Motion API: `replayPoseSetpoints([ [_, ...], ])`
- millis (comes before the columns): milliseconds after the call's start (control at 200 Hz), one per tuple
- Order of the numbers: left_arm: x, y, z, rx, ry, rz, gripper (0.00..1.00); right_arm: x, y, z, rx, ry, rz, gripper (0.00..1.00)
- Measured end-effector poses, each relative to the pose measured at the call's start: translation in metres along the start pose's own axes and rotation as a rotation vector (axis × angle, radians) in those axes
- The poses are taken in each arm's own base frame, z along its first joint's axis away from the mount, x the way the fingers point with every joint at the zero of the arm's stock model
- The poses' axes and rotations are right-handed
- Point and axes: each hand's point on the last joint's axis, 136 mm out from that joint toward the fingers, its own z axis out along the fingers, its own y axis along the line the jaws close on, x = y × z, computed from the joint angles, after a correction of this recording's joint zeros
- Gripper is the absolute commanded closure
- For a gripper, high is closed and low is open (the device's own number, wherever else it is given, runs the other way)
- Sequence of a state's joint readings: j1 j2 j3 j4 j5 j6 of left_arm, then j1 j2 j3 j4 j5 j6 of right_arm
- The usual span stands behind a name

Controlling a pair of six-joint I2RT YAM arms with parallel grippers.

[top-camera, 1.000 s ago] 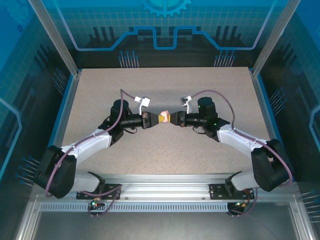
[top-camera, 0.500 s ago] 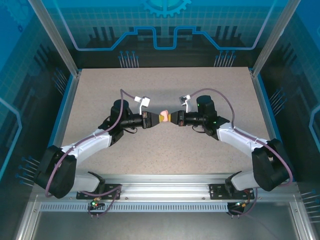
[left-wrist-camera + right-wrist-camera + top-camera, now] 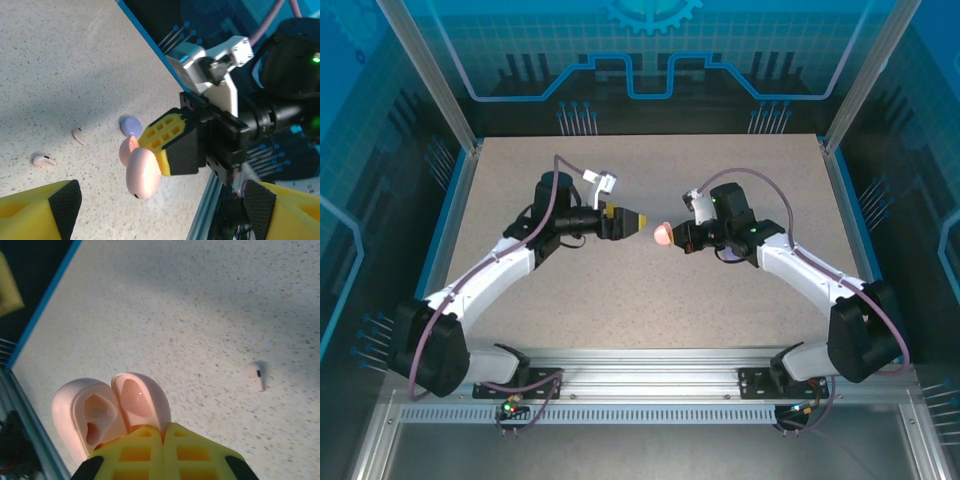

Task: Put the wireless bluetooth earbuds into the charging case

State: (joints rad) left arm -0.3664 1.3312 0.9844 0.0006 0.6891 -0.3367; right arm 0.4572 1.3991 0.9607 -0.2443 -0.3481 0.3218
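My right gripper is pinching the open pink case by its lid, so my left gripper will take hold of the slotted half (image 3: 84,415) and keep it steady before any earbud goes in.
My right gripper (image 3: 672,237) is shut on the pink charging case (image 3: 662,235) and holds it above the middle of the table. In the right wrist view the case (image 3: 107,410) hangs open in front of the shut yellow fingers (image 3: 140,455), and its two halves look hollow. My left gripper (image 3: 638,217) stands open just left of the case, apart from it. The left wrist view has the case (image 3: 142,174) between its wide-spread fingers (image 3: 55,210). Two pale pink earbuds (image 3: 78,136) (image 3: 43,160) lie on the table below. The right wrist view shows one pale earbud (image 3: 259,374) on the table ahead of the right gripper.
A purple round case (image 3: 131,125) lies on the table to the right of the held pink case, beneath the right arm. The speckled table (image 3: 650,290) is bounded by a blue rim (image 3: 150,42) and metal frame posts. The two arms almost meet at mid-table.
My left gripper has opened, let go of the pink case and drawn back to the left. The right gripper has kept its hold and carried the case slightly right and nearer.
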Motion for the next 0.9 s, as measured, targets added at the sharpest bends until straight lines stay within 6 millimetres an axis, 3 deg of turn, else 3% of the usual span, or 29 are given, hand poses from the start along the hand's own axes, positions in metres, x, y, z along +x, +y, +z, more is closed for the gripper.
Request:
replayPoseSetpoints([
  [145, -0.008, -0.006, 0.007, 0.028, 0.103, 0.040, 0.11, 0.002, -0.006, -0.002, 0.037, 0.020, -0.097, 1.00],
  [325, 0.014, 0.004, 0.019, 0.060, 0.264, -0.002, 0.17, 0.000, -0.008, -0.007, 0.041, 0.034, -0.187, 1.00],
  [515, 0.039, 0.012, 0.027, 0.100, 0.382, -0.079, 0.26, -0.016, 0.009, -0.016, -0.010, 0.018, -0.257, 1.00],
  [660, 0.045, 0.008, 0.034, 0.132, 0.430, -0.090, 0.29, -0.027, 0.017, -0.017, -0.043, 0.015, -0.285, 1.00],
  [900, 0.049, -0.003, 0.040, 0.169, 0.467, -0.082, 0.35, -0.015, 0.020, -0.006, -0.061, 0.076, -0.295, 1.00],
])
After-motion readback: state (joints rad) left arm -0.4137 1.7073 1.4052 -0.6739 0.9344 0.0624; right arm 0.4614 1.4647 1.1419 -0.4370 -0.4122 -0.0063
